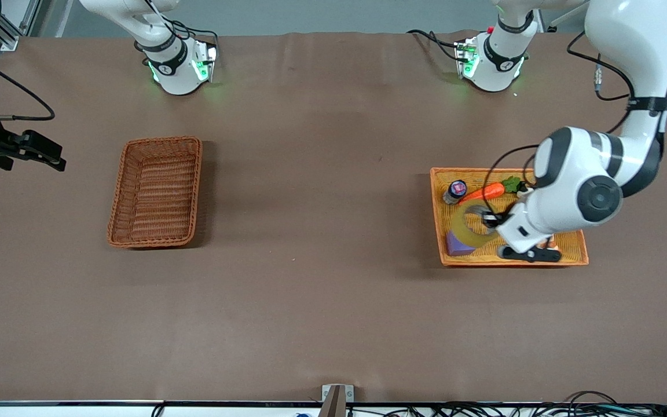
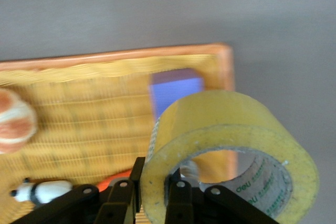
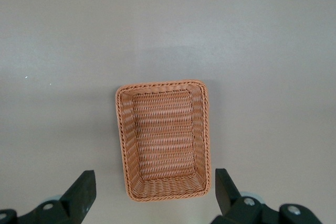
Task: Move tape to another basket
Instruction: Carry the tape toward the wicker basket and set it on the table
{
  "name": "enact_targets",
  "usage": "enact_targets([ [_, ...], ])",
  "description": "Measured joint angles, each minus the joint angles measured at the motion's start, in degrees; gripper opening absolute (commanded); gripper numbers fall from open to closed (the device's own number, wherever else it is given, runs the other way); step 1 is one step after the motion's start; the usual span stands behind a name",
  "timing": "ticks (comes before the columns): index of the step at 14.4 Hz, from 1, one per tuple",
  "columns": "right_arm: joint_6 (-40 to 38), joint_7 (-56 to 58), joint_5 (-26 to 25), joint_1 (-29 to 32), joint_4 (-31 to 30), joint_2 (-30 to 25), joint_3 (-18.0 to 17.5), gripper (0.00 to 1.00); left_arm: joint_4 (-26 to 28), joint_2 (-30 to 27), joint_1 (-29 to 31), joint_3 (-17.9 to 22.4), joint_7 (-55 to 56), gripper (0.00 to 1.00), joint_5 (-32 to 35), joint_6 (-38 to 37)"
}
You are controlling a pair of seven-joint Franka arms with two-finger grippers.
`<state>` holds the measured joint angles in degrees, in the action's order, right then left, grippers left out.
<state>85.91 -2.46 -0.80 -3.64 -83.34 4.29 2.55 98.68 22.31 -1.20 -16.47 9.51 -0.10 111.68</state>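
I will let go of the tape with my left gripper on the bare table (image 1: pixel 291 219) between the reddish-brown basket and the orange-yellow tray.
The tape (image 1: pixel 465 227) is a yellowish ring held tilted just over the orange-yellow tray (image 1: pixel 507 262), above a purple block (image 1: pixel 458 245). My left gripper (image 1: pixel 487 220) is shut on the ring's wall, one finger in the hollow centre and one outside. The left wrist view shows the tape (image 2: pixel 231 145) in my left gripper (image 2: pixel 157 174) over the tray (image 2: pixel 131 54). The reddish-brown wicker basket (image 1: pixel 116 202) stands toward the right arm's end of the table. My right gripper (image 1: pixel 50 157) waits in the air, open, with the basket (image 3: pixel 163 85) showing between its fingers (image 3: pixel 84 190).
In the tray lie a toy carrot (image 1: pixel 487 191), a small dark-lidded jar (image 1: pixel 456 191) and the purple block (image 2: pixel 176 87). A curled orange-and-white toy (image 2: pixel 13 121) and a small white-and-black object (image 2: pixel 42 191) also sit in it. Bare brown table lies between the basket and the tray.
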Motion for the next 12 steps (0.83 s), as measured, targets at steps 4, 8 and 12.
enact_targets([
  [4, 0.0, 0.0, 0.0, 0.01, -0.26, 0.0, 0.09, 1.0, -4.4, 2.38, -5.57, -6.7, 7.64, 0.03, 0.0, -0.19],
  [8, 0.0, 0.0, 0.0, 0.02, -0.3, 0.0, 0.14, 1.0, -14.85, 11.31, -17.09, -6.82, 18.9, 0.06, 0.0, 0.15],
  [12, 0.0, 0.0, 0.0, 0.08, -0.32, 0.0, 0.28, 1.0, -25.13, 21.73, -28.92, -3.34, 26.5, 0.1, 0.0, 6.22],
])
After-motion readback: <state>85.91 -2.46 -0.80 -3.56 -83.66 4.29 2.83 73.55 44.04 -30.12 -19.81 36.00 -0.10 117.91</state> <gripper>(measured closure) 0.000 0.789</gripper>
